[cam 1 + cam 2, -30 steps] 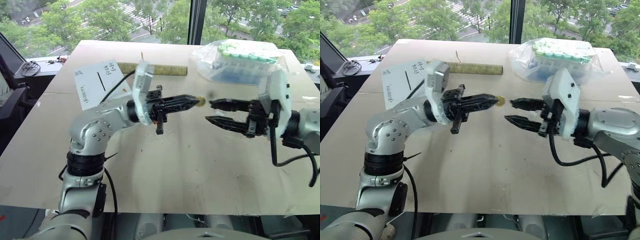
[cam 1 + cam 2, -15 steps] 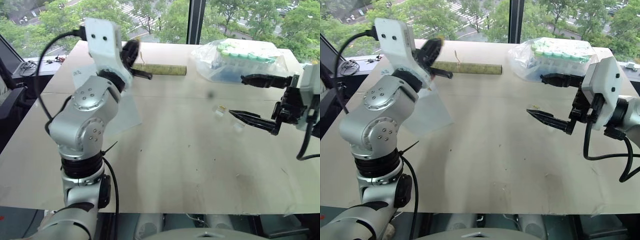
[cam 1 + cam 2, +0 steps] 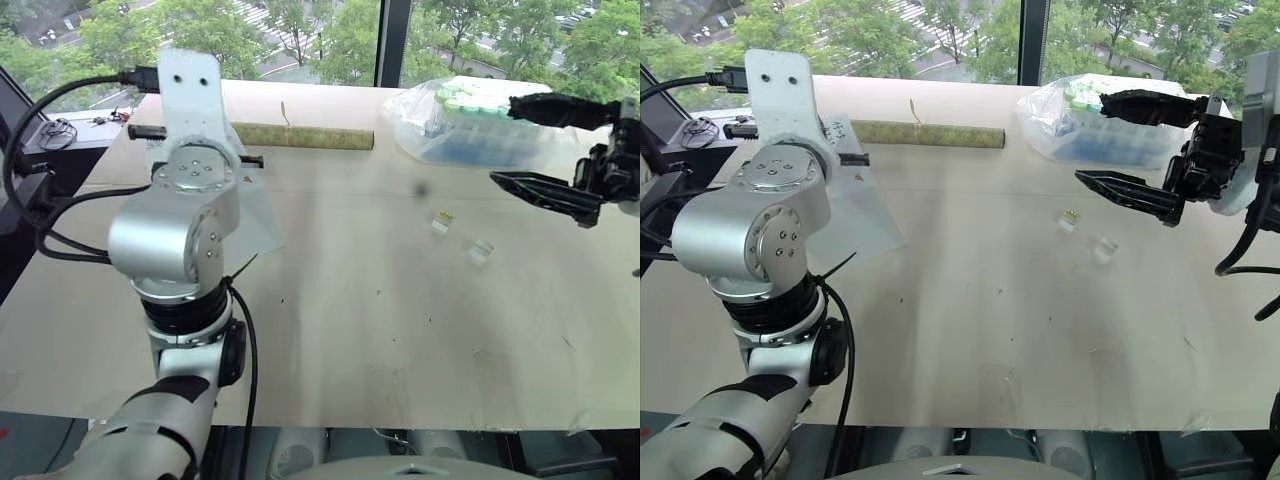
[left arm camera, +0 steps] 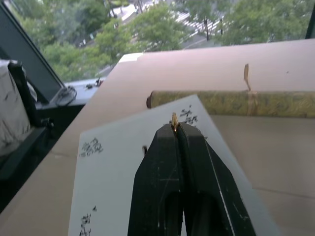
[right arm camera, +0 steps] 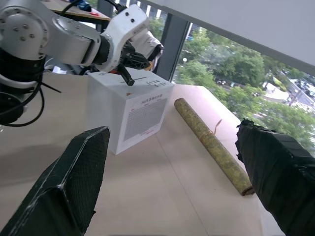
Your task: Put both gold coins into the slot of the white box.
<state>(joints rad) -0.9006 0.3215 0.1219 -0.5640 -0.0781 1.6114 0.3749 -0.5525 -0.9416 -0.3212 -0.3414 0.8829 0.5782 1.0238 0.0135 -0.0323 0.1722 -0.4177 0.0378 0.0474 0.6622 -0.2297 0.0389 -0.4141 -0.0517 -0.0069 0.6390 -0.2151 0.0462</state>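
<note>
My left gripper needs to let go of the gold coin in the narrow slot amid the handwriting (image 3: 201, 164) (image 4: 146, 167) on the white box's top.
In the left wrist view my left gripper (image 4: 176, 129) is shut on a gold coin (image 4: 174, 121), whose thin edge pokes out at the tips. It hovers over the top of the white box (image 4: 113, 172), among the black handwriting. The fingers hide most of the slot. The right wrist view shows the same box (image 5: 140, 110) with that gripper above its top. In the head views my left arm covers most of the box (image 3: 258, 215). My right gripper (image 3: 502, 140) hangs wide open and empty at the right. A tiny gold-yellow speck (image 3: 1071, 213) lies by a clear piece; I cannot tell if it is the other coin.
Two small clear plastic pieces (image 3: 440, 224) (image 3: 481, 250) lie right of the table's middle. A clear bag of tubes (image 3: 470, 120) sits at the back right, just behind my right gripper. A long green-yellow roll (image 3: 305, 137) lies along the back, next to the box.
My left arm swung from the table's middle to the left with the coin, and its wrist turned over the white box. My right gripper opened wide and rose toward the right.
</note>
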